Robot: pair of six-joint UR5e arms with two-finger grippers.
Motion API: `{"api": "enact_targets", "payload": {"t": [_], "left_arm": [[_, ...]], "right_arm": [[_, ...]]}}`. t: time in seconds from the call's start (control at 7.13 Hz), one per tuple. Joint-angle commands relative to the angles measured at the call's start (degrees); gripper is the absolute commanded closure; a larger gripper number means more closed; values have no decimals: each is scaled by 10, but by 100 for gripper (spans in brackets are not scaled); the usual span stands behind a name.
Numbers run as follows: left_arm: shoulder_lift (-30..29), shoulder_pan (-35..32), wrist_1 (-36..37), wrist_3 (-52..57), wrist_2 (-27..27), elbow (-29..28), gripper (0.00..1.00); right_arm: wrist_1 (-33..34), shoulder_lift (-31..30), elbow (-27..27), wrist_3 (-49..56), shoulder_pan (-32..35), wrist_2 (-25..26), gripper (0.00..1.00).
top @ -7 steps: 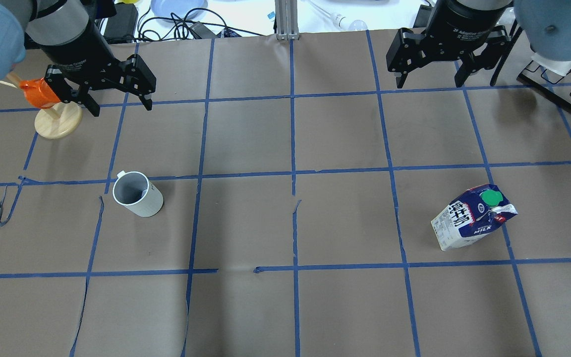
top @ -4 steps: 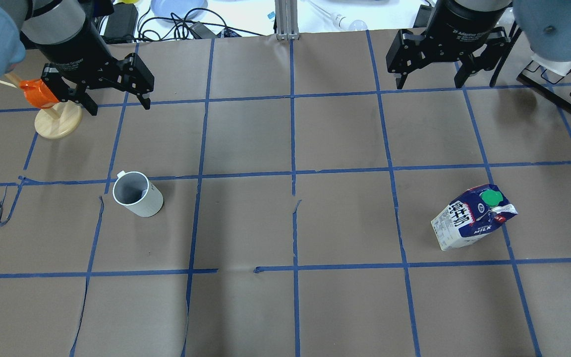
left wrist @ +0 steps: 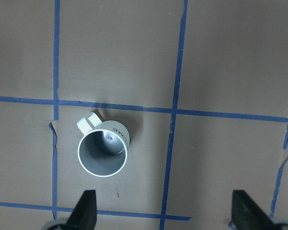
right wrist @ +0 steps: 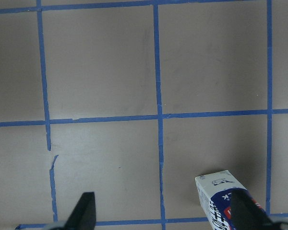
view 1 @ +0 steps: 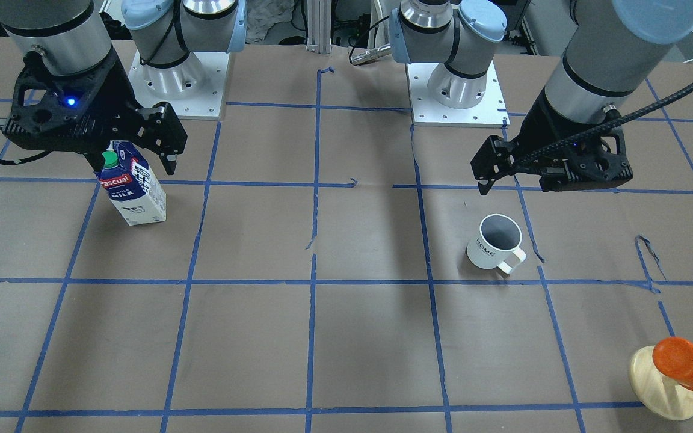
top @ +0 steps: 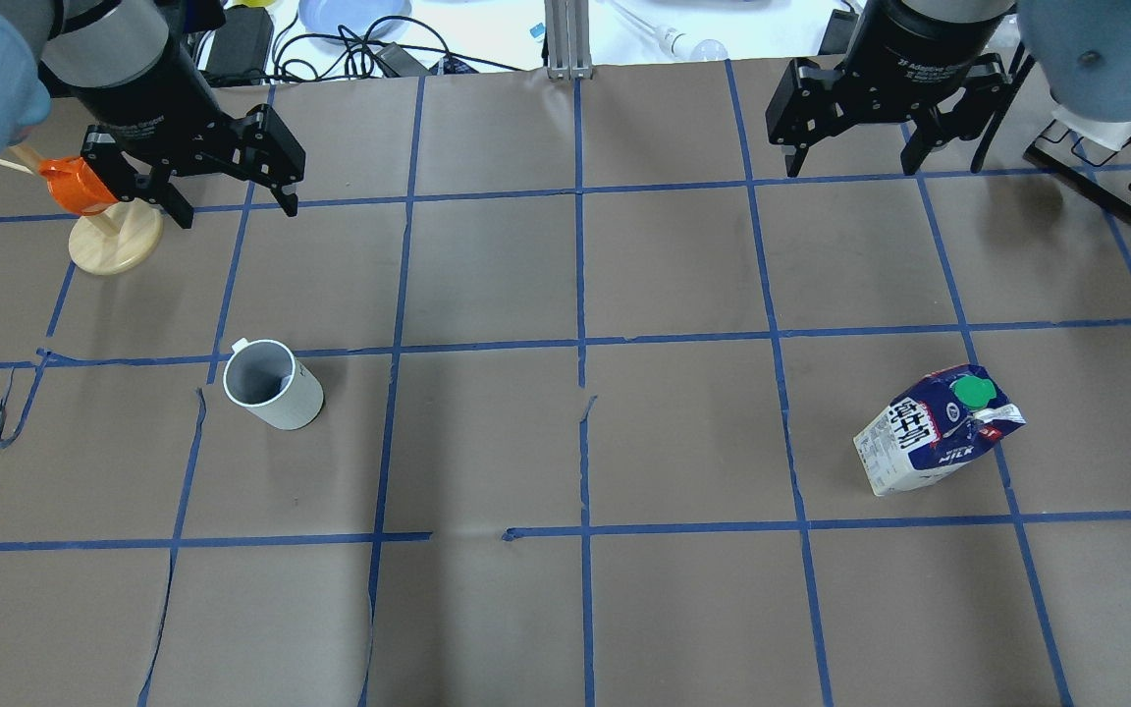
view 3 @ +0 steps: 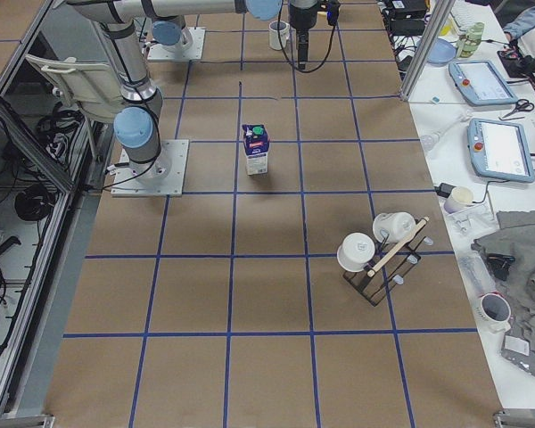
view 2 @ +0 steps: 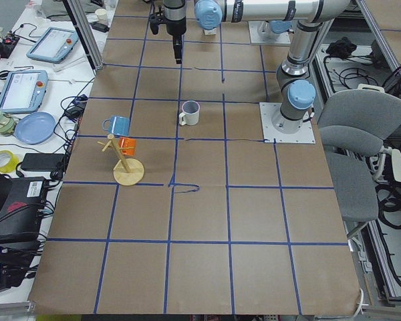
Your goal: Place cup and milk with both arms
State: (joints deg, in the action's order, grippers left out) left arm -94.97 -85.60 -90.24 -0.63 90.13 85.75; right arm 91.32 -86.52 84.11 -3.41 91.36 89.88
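My left gripper should next go to the cup's rim [view 1: 521, 235] [left wrist: 78, 149], just beside its handle. It should close there with one finger inside the cup.
The cup [top: 271, 385] stands upright on the left half of the table, and also shows in the front view [view 1: 497, 242] and the left wrist view [left wrist: 103, 152]. The milk [top: 939, 432] stands upright on the right half, and also shows in the front view [view 1: 132, 192] and, partly, in the right wrist view [right wrist: 221, 191]. My left gripper [top: 237, 211] is open and empty, raised above the table beyond the cup. My right gripper [top: 850, 169] is open and empty, raised near the far edge, beyond the milk.
A wooden mug tree [top: 114, 241] with an orange cup stands at the far left, close to my left gripper. A black rack [top: 1105, 157] with white cups stands at the far right. Cables and a plate lie past the far edge. Both arm bases [view 1: 178, 78] are at the near side.
My left gripper has risen slightly. My right gripper, the cup and the milk have not visibly moved.
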Motion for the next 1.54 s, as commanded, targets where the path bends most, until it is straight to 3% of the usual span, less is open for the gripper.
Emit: {"api": "enact_targets", "payload": {"t": [0.0,0.7,0.98,1.4], "left_arm": [[5,1,-12,-1,1,1,0],[-11,45,26,-1,2,7,0],[-22,123,58,-9,-3,70,0],[-25,142,97,-13,0,166,0]], "right_arm": [[1,3,0,3,-2,1,0],[-1,3,1,7,-6,1,0],[-2,3,1,7,-5,1,0],[-1,2,1,6,-4,1,0]]}}
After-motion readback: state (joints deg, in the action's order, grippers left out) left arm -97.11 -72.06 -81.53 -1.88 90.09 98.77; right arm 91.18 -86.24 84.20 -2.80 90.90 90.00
